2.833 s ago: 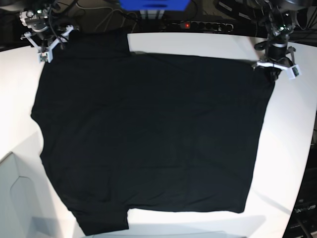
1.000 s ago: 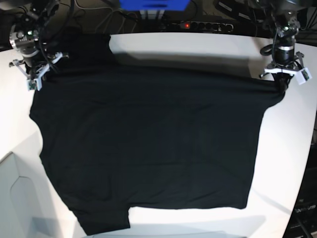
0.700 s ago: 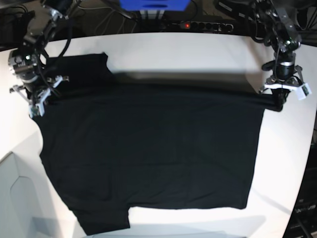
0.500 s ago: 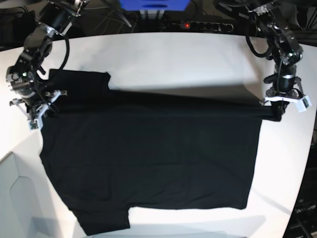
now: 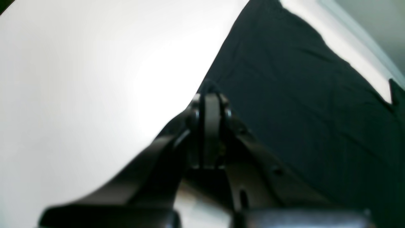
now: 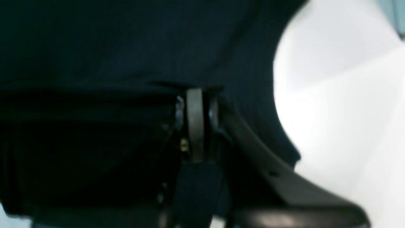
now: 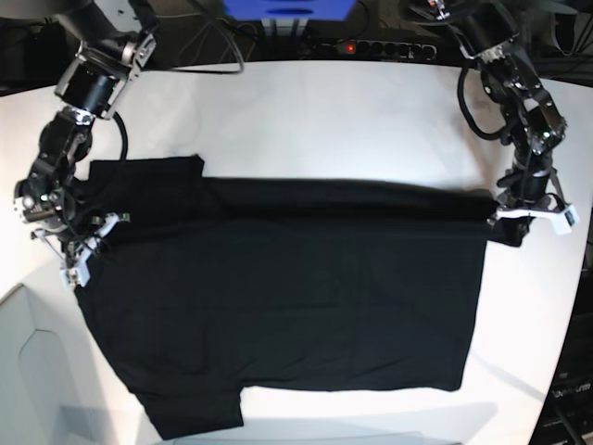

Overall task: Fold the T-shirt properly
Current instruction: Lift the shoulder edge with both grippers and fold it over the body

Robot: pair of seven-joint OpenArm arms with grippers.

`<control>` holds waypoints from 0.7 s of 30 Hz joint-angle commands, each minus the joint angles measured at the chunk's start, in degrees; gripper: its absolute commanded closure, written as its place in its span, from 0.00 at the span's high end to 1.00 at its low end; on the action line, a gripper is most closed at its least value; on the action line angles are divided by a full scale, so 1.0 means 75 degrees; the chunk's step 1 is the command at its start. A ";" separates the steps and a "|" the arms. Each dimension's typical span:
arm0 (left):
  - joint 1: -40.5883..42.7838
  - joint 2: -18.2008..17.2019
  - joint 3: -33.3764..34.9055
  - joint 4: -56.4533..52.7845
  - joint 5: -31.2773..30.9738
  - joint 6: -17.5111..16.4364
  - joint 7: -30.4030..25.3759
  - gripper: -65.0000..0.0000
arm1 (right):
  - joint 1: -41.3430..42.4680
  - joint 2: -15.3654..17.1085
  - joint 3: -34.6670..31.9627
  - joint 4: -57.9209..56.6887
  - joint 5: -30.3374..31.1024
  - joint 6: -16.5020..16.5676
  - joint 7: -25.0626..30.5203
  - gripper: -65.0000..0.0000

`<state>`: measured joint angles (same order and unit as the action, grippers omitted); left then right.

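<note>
My left gripper is going to release the black T-shirt's folded-over corner on the spread T-shirt's side edge (image 7: 486, 244), just outward of the fold.
The black T-shirt (image 7: 296, 297) lies spread on the white table (image 7: 324, 111), with its far edge doubled over toward the front. One sleeve (image 7: 199, 413) lies at the front left. My left gripper (image 7: 517, 222) is shut on the shirt's right far corner. In the left wrist view its closed fingers (image 5: 210, 104) pinch black cloth (image 5: 300, 95). My right gripper (image 7: 79, 246) is shut on the left far corner by the other sleeve (image 7: 153, 185). In the right wrist view its fingers (image 6: 196, 104) sit closed on dark cloth (image 6: 110, 47). No label or print shows.
A blue box (image 7: 287, 7) and a power strip (image 7: 375, 46) lie beyond the table's far edge. A grey bin (image 7: 28, 371) stands at the front left. The table's right edge (image 7: 570, 306) curves close to the left gripper.
Both grippers have moved toward the front of the table, dragging the shirt's far edge with them. The bare white strip at the back has widened.
</note>
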<state>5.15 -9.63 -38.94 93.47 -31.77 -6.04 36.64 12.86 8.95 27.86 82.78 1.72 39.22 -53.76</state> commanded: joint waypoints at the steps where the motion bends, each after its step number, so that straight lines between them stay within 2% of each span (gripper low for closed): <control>1: -0.0141 -0.0117 -0.0019 0.0120 0.0092 -0.0032 -0.0191 0.00 | 0.0248 0.0137 -0.0028 0.0068 0.0047 0.0104 0.0199 0.00; 6: -0.0258 -0.0105 0.0286 0.0120 0.0549 -0.0032 -0.0273 0.00 | 0.0412 0.0160 -0.0028 -0.0271 0.0047 0.0104 0.0469 0.00; 14: -0.0563 -0.0105 0.0380 -0.0161 0.0561 -0.0032 -0.0273 0.00 | 0.0448 0.0172 -0.0016 -0.0576 0.0035 0.0104 0.0832 0.00; 21: -0.0704 -0.0105 0.0392 -0.0372 0.0561 -0.0032 -0.0273 0.01 | 0.0494 0.0172 -0.0016 -0.0576 0.0035 0.0104 0.0856 0.00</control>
<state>1.43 -9.58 -35.90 89.60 -27.20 -6.02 36.29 15.07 9.39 27.68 77.49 1.30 39.24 -48.64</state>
